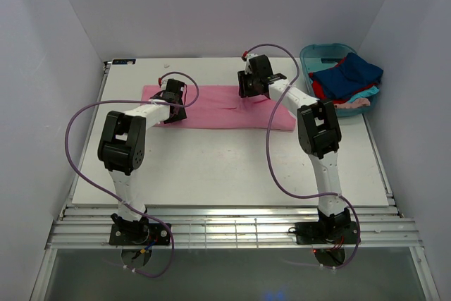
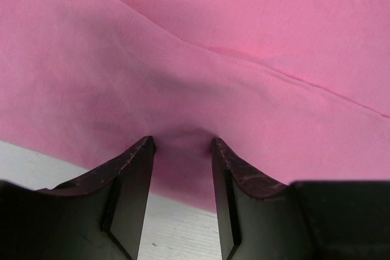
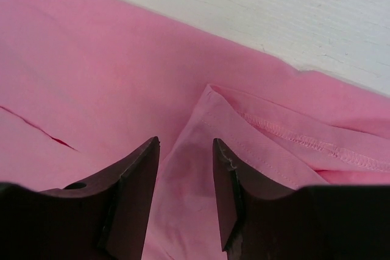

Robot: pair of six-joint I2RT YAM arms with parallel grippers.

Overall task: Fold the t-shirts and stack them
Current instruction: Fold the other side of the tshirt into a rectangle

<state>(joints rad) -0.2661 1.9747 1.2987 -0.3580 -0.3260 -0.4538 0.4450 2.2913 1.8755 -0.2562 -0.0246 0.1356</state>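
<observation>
The pink t-shirt's front corner (image 1: 156, 125), at the end farthest from the teal tub, will be gripped by my left gripper.
The pink t-shirt (image 1: 218, 111) lies flat as a long strip across the back of the white table (image 1: 232, 167). My left gripper (image 1: 174, 98) is down on its left part, near the front edge. In the left wrist view the gripper (image 2: 183, 144) is open, its tips pressed on the pink cloth (image 2: 244, 41), which puckers between them. My right gripper (image 1: 249, 88) is over the shirt's back edge, right of centre. In the right wrist view it (image 3: 186, 143) is open, straddling a folded flap with a stitched hem (image 3: 292, 135).
A teal tub (image 1: 317, 51) stands at the back right, holding a dark blue shirt (image 1: 349, 72), a red one (image 1: 320, 91), a turquoise one (image 1: 363, 94) and a pale pink one (image 1: 356, 103). White walls enclose the table. Purple cables loop from both arms.
</observation>
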